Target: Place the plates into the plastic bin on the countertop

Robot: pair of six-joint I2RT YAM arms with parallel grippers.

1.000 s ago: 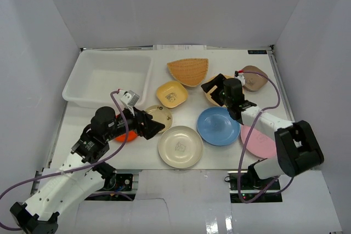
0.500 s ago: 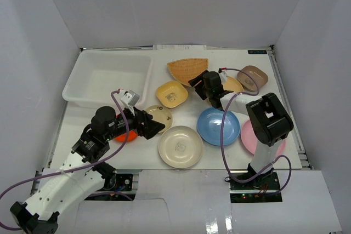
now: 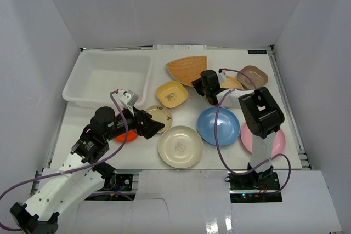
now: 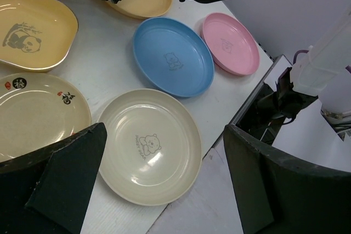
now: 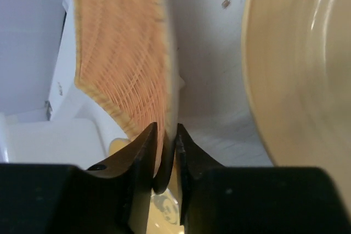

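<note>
The tan woven fan-shaped plate has a corner (image 3: 168, 67) nearest the white plastic bin, across from my right gripper, and my left gripper will grab it next.
My right gripper (image 3: 201, 84) (image 5: 165, 134) is shut on the near rim of the tan woven fan-shaped plate (image 3: 186, 69) (image 5: 120, 53), next to a yellow-orange round plate (image 3: 231, 84) (image 5: 296, 64). The white plastic bin (image 3: 74, 92) stands at the back left with nothing in it. My left gripper (image 3: 156, 126) (image 4: 164, 135) hangs open over the cream round plate (image 3: 180, 146) (image 4: 148, 146), holding nothing. Also on the countertop (image 3: 219, 157) lie a yellow square plate (image 3: 171, 93), a blue plate (image 3: 218, 126) (image 4: 173, 56), a pink plate (image 3: 274, 142) (image 4: 230, 42) and a brown square plate (image 3: 253, 76).
A cream plate with red marks (image 3: 163, 114) lies under my left fingers. A red-orange plate (image 3: 125, 135) is mostly hidden under my left arm. Pale grey walls close in the countertop on three sides. My right arm's cable (image 3: 219, 141) loops over the blue plate.
My right gripper swung left from the yellow-orange plate to the woven plate and closed on its rim. The left arm has not moved.
</note>
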